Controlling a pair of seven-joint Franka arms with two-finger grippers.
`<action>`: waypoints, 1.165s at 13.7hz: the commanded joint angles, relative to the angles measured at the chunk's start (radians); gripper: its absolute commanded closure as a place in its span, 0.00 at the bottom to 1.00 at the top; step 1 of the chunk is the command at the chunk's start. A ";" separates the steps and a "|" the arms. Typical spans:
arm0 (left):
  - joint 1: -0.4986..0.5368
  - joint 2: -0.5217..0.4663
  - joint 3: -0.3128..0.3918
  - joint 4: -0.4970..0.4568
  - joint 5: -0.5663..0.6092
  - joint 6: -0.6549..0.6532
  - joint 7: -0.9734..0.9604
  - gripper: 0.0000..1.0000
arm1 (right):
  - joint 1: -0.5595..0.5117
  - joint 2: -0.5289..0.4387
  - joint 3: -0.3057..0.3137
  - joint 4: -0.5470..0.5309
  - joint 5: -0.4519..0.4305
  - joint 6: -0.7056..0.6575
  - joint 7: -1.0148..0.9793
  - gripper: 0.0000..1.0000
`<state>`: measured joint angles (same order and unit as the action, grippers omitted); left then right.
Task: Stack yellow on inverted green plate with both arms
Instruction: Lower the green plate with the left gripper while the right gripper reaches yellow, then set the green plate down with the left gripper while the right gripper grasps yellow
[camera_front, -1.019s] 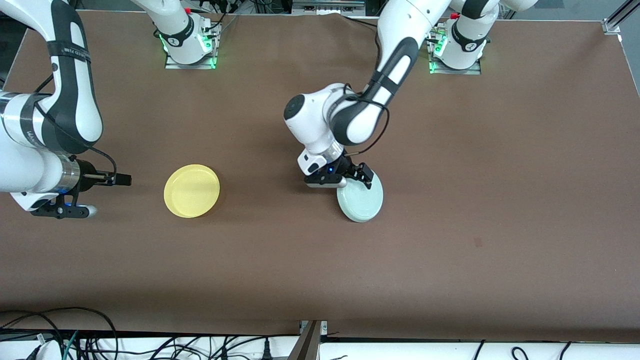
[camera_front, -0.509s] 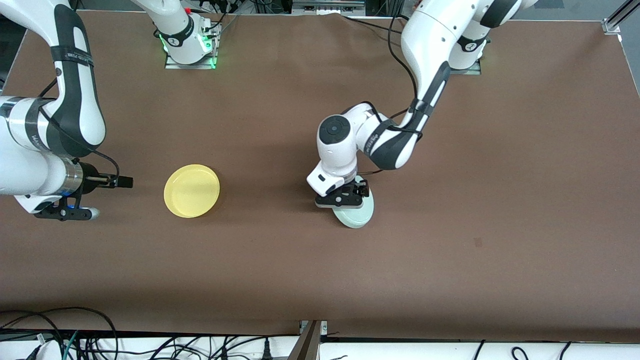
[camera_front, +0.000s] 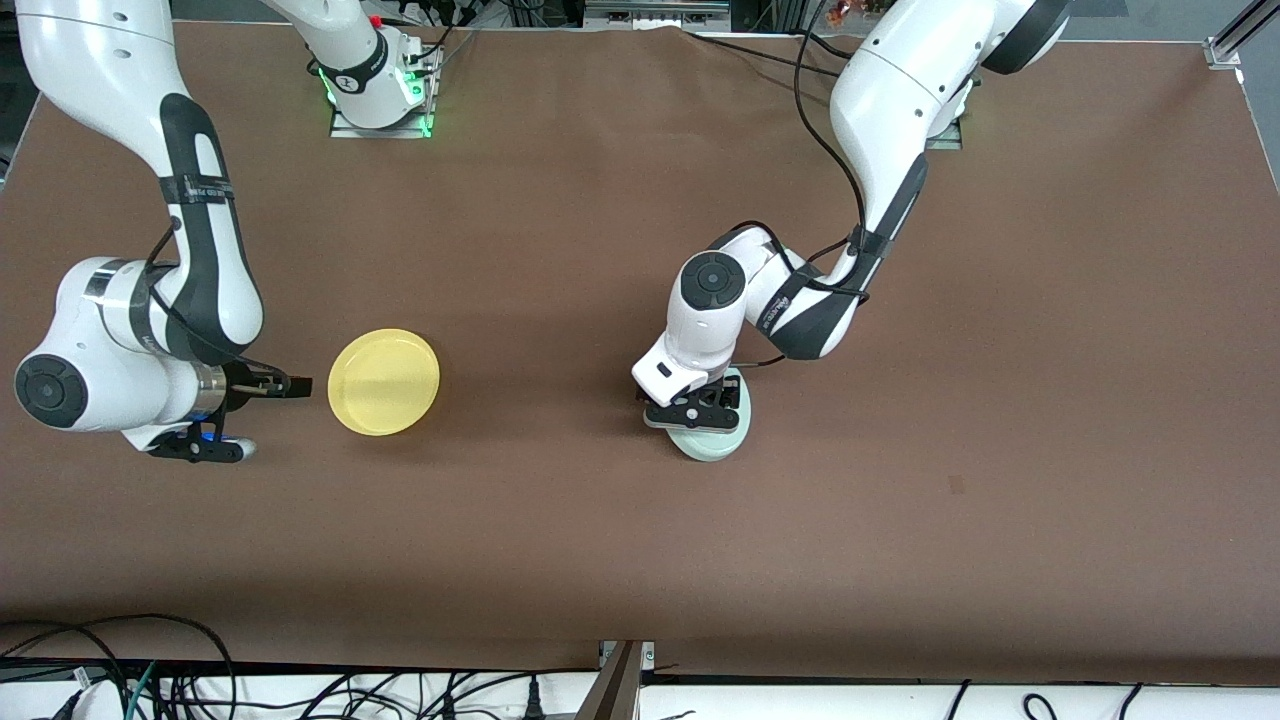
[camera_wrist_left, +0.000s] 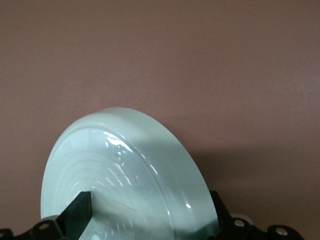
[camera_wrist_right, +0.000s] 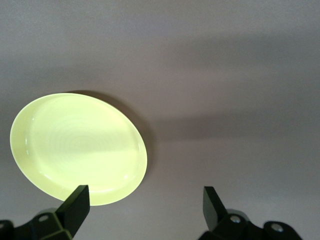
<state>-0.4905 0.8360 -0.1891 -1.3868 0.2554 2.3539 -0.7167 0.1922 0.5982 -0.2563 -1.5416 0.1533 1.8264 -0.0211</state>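
Note:
The robot's right gripper needs to next grab the yellow plate by its rim's side (camera_front: 332, 367) (camera_wrist_right: 139, 181) farthest from the pale green plate.
The pale green plate (camera_front: 712, 446) is tipped up on its edge on the table, with its ringed underside showing in the left wrist view (camera_wrist_left: 125, 165). My left gripper (camera_front: 700, 408) is over it with fingers spread wide, and the tilted plate sits between them (camera_wrist_left: 147, 215). The yellow plate (camera_front: 384, 381) lies flat, rim up, toward the right arm's end. My right gripper (camera_front: 268, 418) is open and empty, low beside the yellow plate. In the right wrist view the plate (camera_wrist_right: 77, 147) lies just ahead of one finger, and the gripper (camera_wrist_right: 145, 207) is over bare table.
The brown table (camera_front: 950, 420) spreads wide around both plates. The arm bases (camera_front: 380, 95) stand along the edge farthest from the front camera. Cables (camera_front: 120, 670) hang below the nearest edge.
The left wrist has turned and shifted toward the left arm's end, and the green plate has tipped from nearly flat up onto its edge. The right gripper has moved closer to the yellow plate.

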 joint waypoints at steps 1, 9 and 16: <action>0.015 -0.015 -0.013 -0.028 -0.056 0.012 0.017 0.00 | 0.003 -0.012 0.000 0.011 0.018 0.020 0.007 0.00; 0.050 -0.017 -0.049 -0.028 -0.248 0.045 0.033 0.00 | 0.046 -0.009 0.006 -0.078 -0.003 0.101 -0.008 0.01; 0.044 -0.011 -0.046 -0.026 -0.262 0.071 0.048 0.00 | 0.046 -0.098 0.003 -0.262 0.005 0.230 -0.039 0.01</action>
<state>-0.4498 0.8255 -0.2192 -1.3903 0.0184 2.3925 -0.7101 0.2372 0.5656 -0.2541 -1.6949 0.1538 1.9880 -0.0410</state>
